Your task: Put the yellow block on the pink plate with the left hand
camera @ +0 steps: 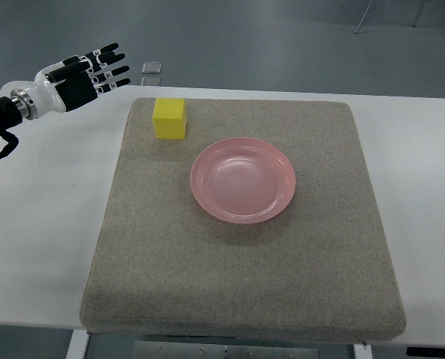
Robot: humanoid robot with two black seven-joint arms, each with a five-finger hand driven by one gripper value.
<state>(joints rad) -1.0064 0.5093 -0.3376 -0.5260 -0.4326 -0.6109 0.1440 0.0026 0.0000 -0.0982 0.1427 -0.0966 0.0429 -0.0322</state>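
My left gripper is to go to the yellow block next and close across its near and far sides [170, 119], with the thumb on the block's near side.
A yellow block [170, 118] sits on the grey mat [244, 262] near its far left corner. The pink plate [243, 179] lies empty at the mat's middle, to the right of the block and nearer to me. My left hand [95, 69] reaches in from the left edge, raised over the table's far left corner. Its fingers [111, 69] are stretched out flat and hold nothing. The hand is to the left of the block and apart from it. The right arm does not show.
The mat covers most of a white table [43, 224]. A small clear item [152, 69] lies on the floor beyond the table's far edge. Grey floor shows past the table.
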